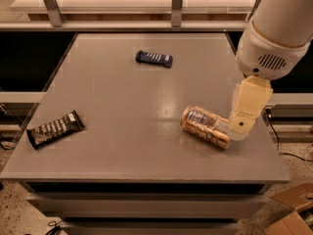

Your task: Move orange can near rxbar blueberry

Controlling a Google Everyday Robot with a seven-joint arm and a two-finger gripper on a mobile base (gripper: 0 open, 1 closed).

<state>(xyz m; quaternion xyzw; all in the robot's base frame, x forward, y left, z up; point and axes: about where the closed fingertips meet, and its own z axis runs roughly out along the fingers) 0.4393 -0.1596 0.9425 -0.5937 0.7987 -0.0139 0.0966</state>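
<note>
Next, my gripper grabs around the middle of the orange can (206, 126), between the can's two ends.
The orange can (203, 126) lies on its side on the grey table (122, 102), right of the middle. The rxbar blueberry (154, 58), a small dark navy bar, lies flat at the far middle of the table, well apart from the can. My gripper (240, 128) hangs from the white arm housing (274, 38) at the right. Its cream lower end is at the can's right end and covers part of it. I cannot tell if it touches the can.
A larger black-brown wrapped bar (55, 129) lies near the table's front left edge. A rail with metal posts (177, 6) runs behind the table. Cardboard boxes (293, 214) sit on the floor at the lower right.
</note>
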